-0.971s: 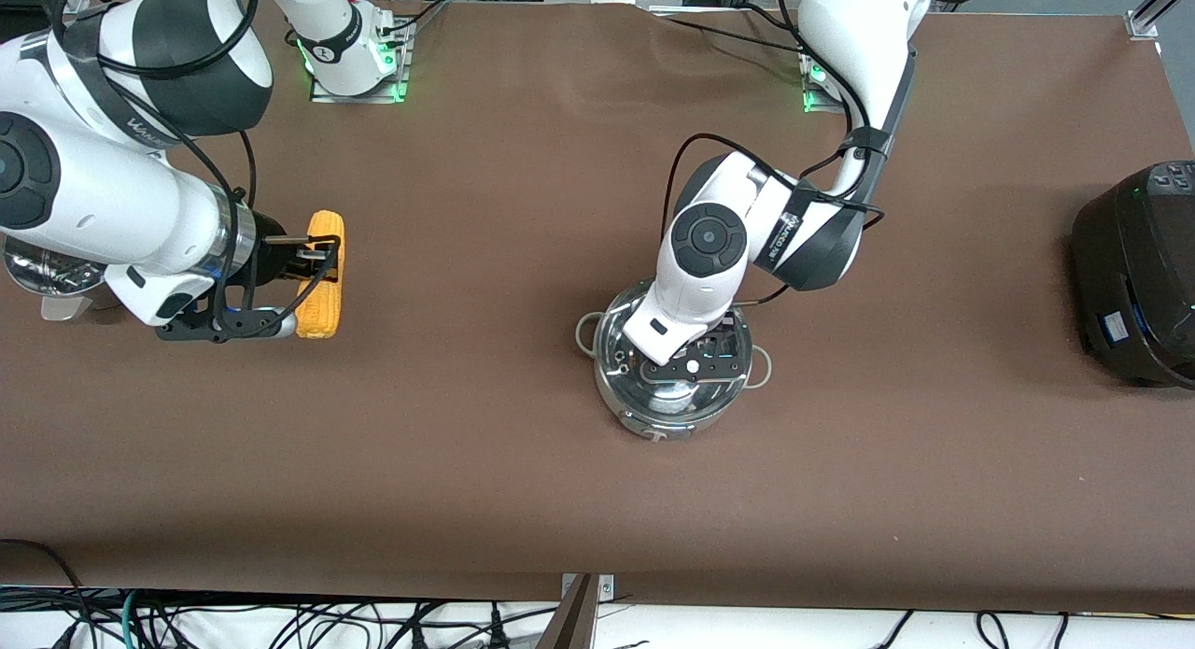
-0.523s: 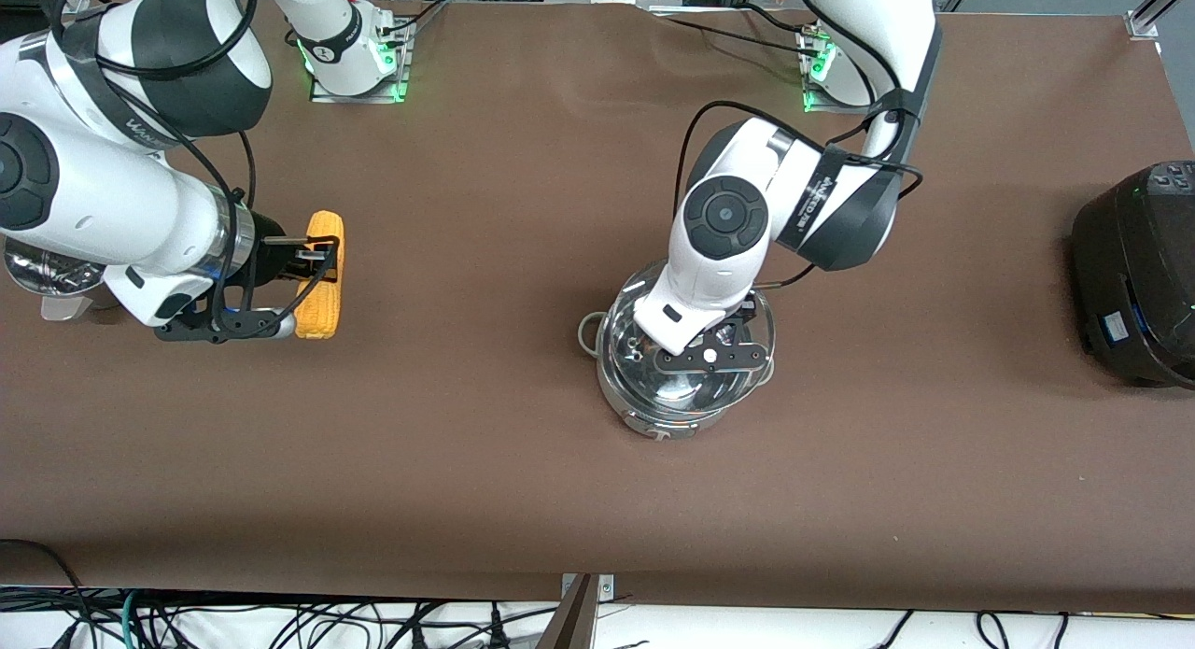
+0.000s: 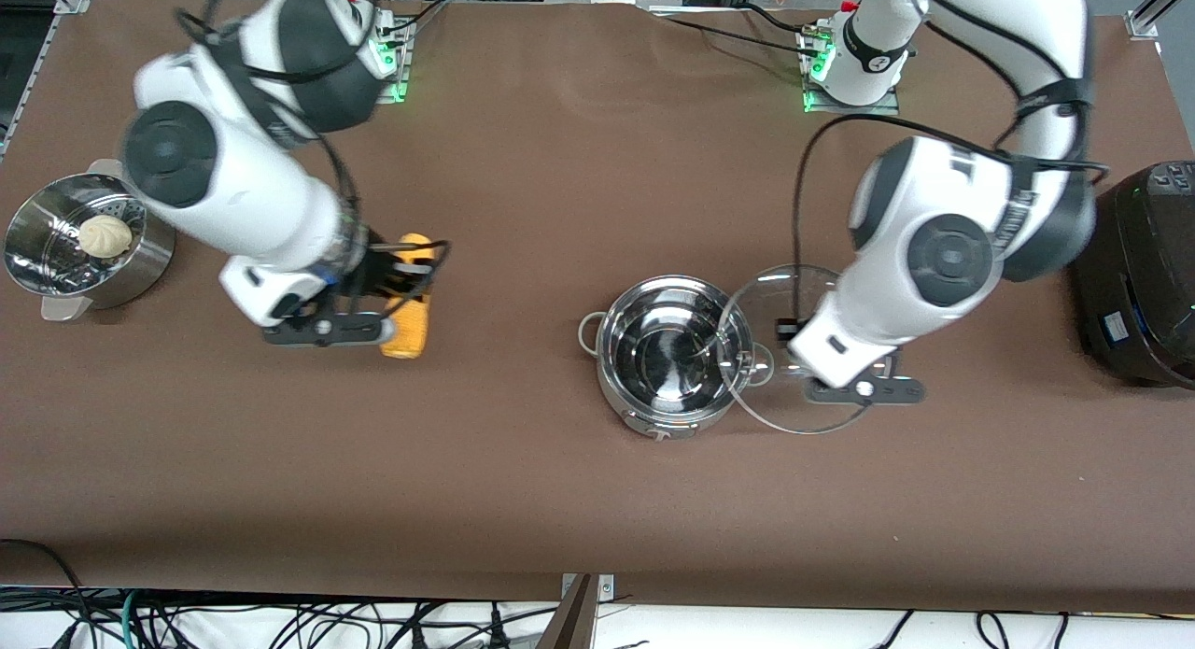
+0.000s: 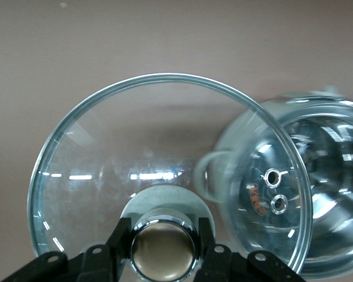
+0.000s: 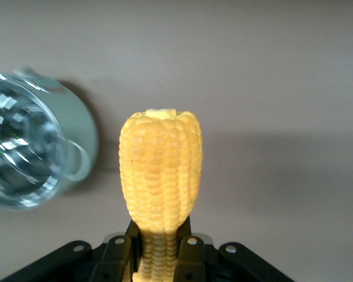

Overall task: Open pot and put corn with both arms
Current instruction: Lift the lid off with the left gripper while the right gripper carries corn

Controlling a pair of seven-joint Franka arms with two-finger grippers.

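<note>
My left gripper will set the clear glass lid down and let go of it on the table (image 3: 897,381), in between the steel pot and the black cooker.
The steel pot (image 3: 672,350) stands open and empty in the middle of the table. My left gripper (image 3: 810,355) is shut on the knob (image 4: 163,249) of the clear glass lid (image 3: 794,294) and holds the lid in the air, over the pot's rim and the table toward the left arm's end. In the left wrist view the lid (image 4: 135,147) partly overlaps the pot (image 4: 329,176). My right gripper (image 3: 397,289) is shut on the yellow corn (image 3: 409,336), over the table between the steamer and the pot. The right wrist view shows the corn (image 5: 160,170) in my gripper (image 5: 160,252) and the pot (image 5: 23,153) farther off.
A steel perforated steamer (image 3: 140,266) with a white bun (image 3: 103,235) stands at the right arm's end of the table. A large black cooker (image 3: 1134,275) stands at the left arm's end, close to the left arm's elbow.
My left gripper has lifted the lid off the pot and carried it toward the left arm's end. My right gripper has moved the corn toward the pot, uncovering the steamer.
</note>
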